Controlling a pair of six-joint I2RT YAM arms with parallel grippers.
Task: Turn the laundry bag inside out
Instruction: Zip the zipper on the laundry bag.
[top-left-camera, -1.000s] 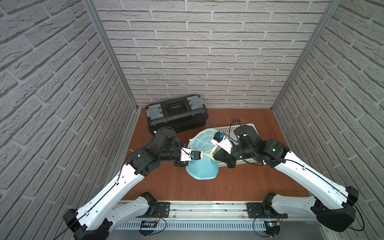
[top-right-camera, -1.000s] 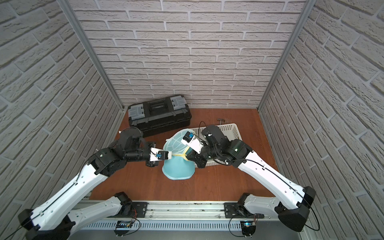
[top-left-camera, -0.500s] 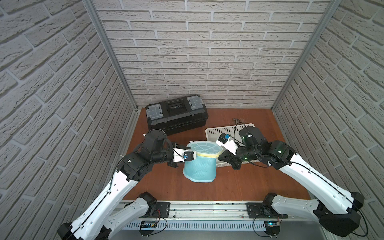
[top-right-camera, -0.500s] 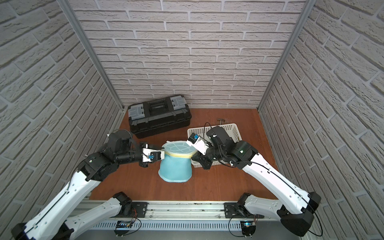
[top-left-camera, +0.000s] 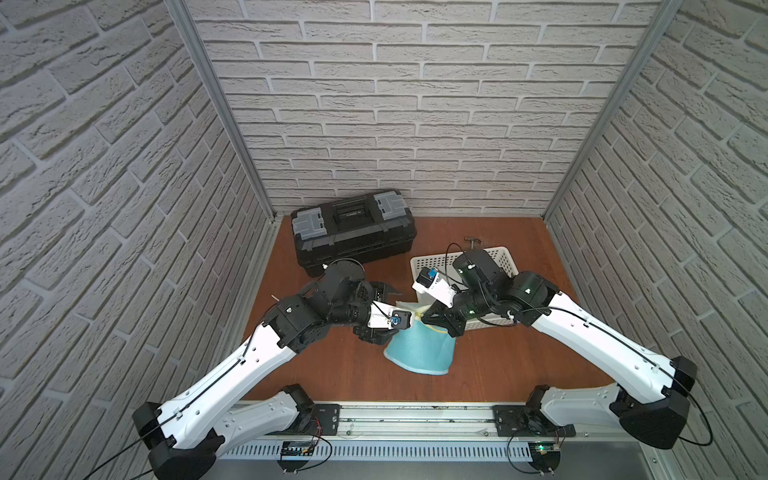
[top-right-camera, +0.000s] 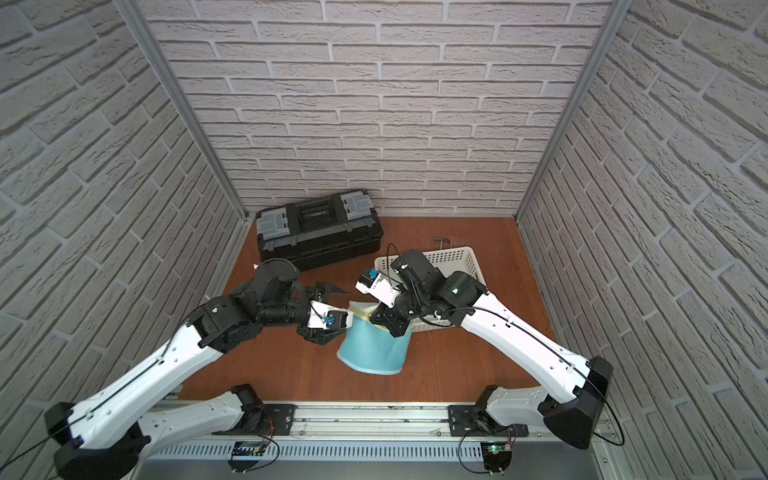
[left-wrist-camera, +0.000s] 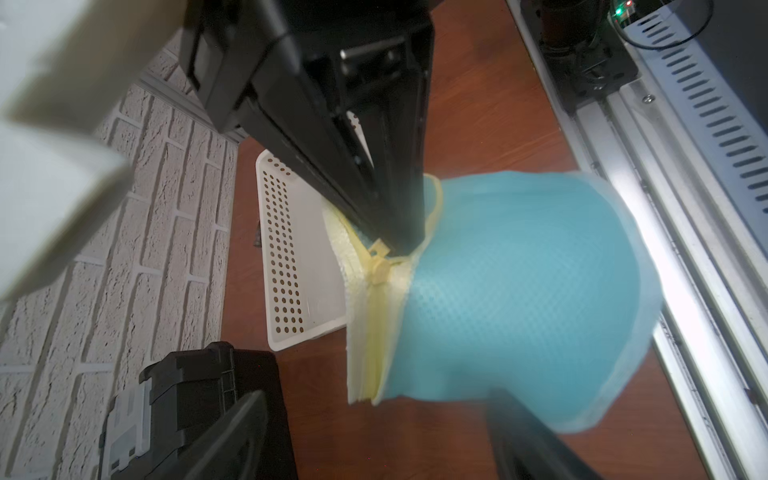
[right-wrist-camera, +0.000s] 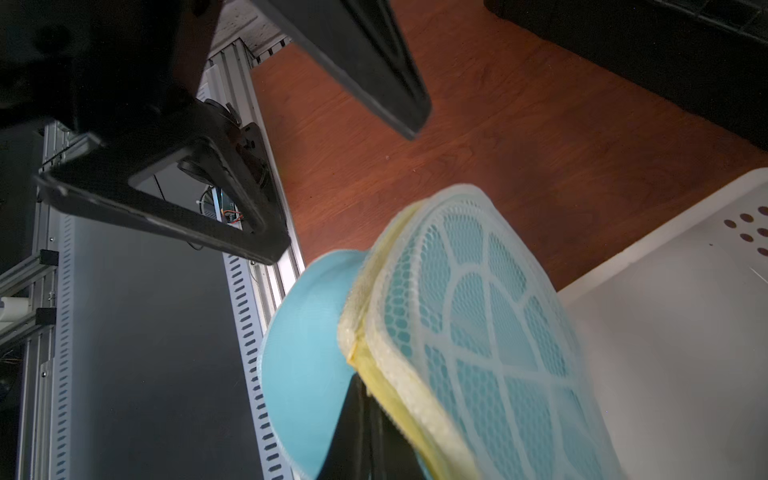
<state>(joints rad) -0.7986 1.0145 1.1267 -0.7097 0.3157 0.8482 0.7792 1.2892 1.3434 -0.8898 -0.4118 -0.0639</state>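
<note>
My left gripper needs to pinch that loose end (left-wrist-camera: 369, 384) of the laundry bag's yellow rim and stretch the rim taut, as my right gripper alone holds the rim and its other end hangs loose.
The laundry bag (top-left-camera: 419, 351) (top-right-camera: 374, 351) is a light-blue mesh cylinder with yellow trim, near the middle of the wooden floor. Its spoked-ring end (right-wrist-camera: 478, 324) tilts toward the white basket. My right gripper (top-left-camera: 430, 320) (top-right-camera: 384, 318) (right-wrist-camera: 359, 415) is shut on the yellow rim (left-wrist-camera: 376, 266) at the bag's top edge. My left gripper (top-left-camera: 394, 314) (top-right-camera: 337, 316) (left-wrist-camera: 374, 415) stands open just left of the bag, its fingers wide apart and holding nothing. Whether the bag's lower end touches the floor is unclear.
A white perforated basket (top-left-camera: 498, 253) (top-right-camera: 465, 253) (left-wrist-camera: 282, 249) stands right behind the bag, under my right wrist. A black toolbox (top-left-camera: 353, 228) (top-right-camera: 320, 224) sits at the back left. A small tool (top-left-camera: 471, 241) lies behind the basket. The metal rail (top-left-camera: 415, 415) runs along the front.
My left gripper has opened and let go of the bag's rim. The bag now hangs from my right gripper alone, with its top tilted over.
</note>
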